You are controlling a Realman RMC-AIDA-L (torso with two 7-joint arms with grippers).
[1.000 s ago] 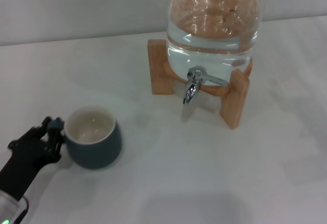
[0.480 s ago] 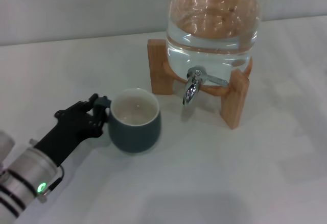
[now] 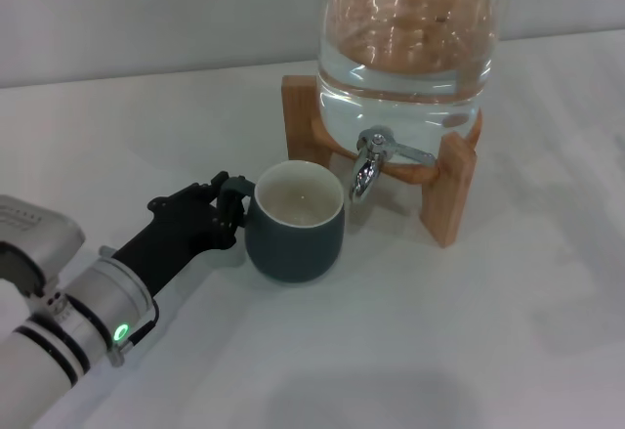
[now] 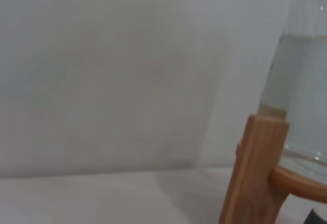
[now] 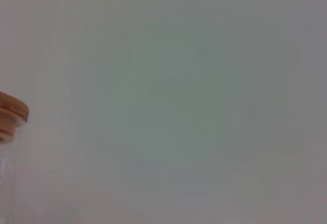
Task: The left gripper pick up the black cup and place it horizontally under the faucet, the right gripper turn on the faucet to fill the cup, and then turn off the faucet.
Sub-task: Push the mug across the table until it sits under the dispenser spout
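Note:
My left gripper needs to let go of the black cup on the white table (image 3: 355, 275) under the chrome spout, in front of the wooden stand.
The blue-grey cup (image 3: 295, 222), dark outside and cream inside, is held upright above the white table, just left of and below the chrome faucet (image 3: 368, 163). Its rim sits close beside the spout, not directly under it. My left gripper (image 3: 227, 205) is shut on the cup's small handle, reaching in from the lower left on its white arm with a green light. The right gripper is out of view. The faucet's thin lever points right.
The big clear water jar (image 3: 410, 48) with an orange lid rests on a wooden stand (image 3: 449, 190) behind the faucet; the stand's post (image 4: 255, 173) shows in the left wrist view. The jar's lid edge (image 5: 13, 113) shows in the right wrist view. A pale wall lies behind.
My left gripper has carried the cup to the right and away from me, from the table's lower left to just beside the faucet spout.

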